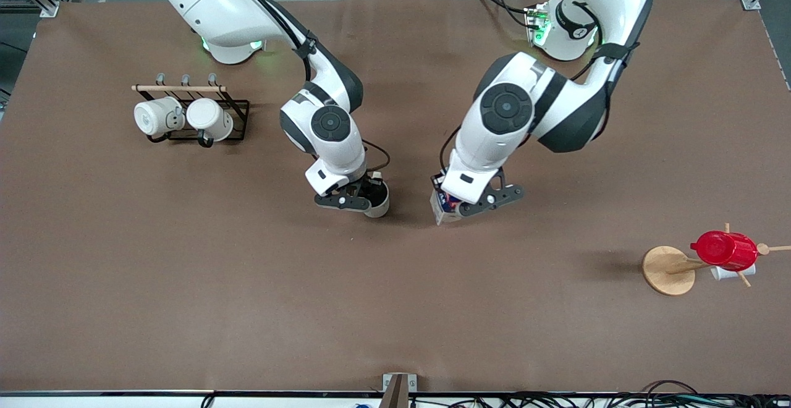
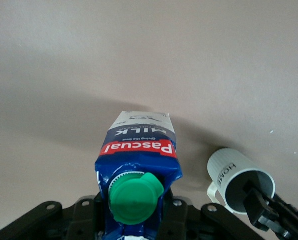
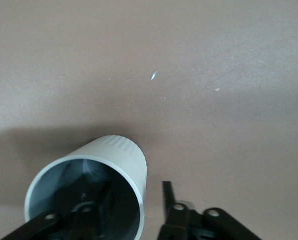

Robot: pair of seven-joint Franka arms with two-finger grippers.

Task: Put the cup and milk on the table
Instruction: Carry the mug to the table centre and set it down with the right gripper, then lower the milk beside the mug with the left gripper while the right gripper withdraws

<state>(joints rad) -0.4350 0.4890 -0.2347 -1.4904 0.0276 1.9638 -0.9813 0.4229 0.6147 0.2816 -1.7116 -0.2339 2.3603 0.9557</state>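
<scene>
Next, my left gripper sets the milk down close beside the off-white cup (image 1: pixel 411 203) (image 2: pixel 178 151), on the cup's side toward the mug tree.
The off-white cup (image 1: pixel 380 208) stands upright on the brown table (image 1: pixel 395 309) near its middle. My right gripper (image 1: pixel 369 196) is over it, open, with one finger inside the dark grey bowl and the other outside the wall (image 3: pixel 137 196); a gap shows beside the cup (image 3: pixel 91 175). The dark blue milk (image 1: pixel 440 208) with its green cap (image 2: pixel 135 197) hangs in the air beside the cup, toward the left arm's end. My left gripper (image 1: pixel 456 206) is shut on the carton's top (image 2: pixel 134 220). The cup also shows in the left wrist view (image 2: pixel 233 175).
A black rack (image 1: pixel 235 108) with two white mugs (image 1: pixel 182 117) stands toward the right arm's end. A wooden mug tree (image 1: pixel 667 270) carrying a red cup (image 1: pixel 726 250) stands toward the left arm's end, nearer the front camera.
</scene>
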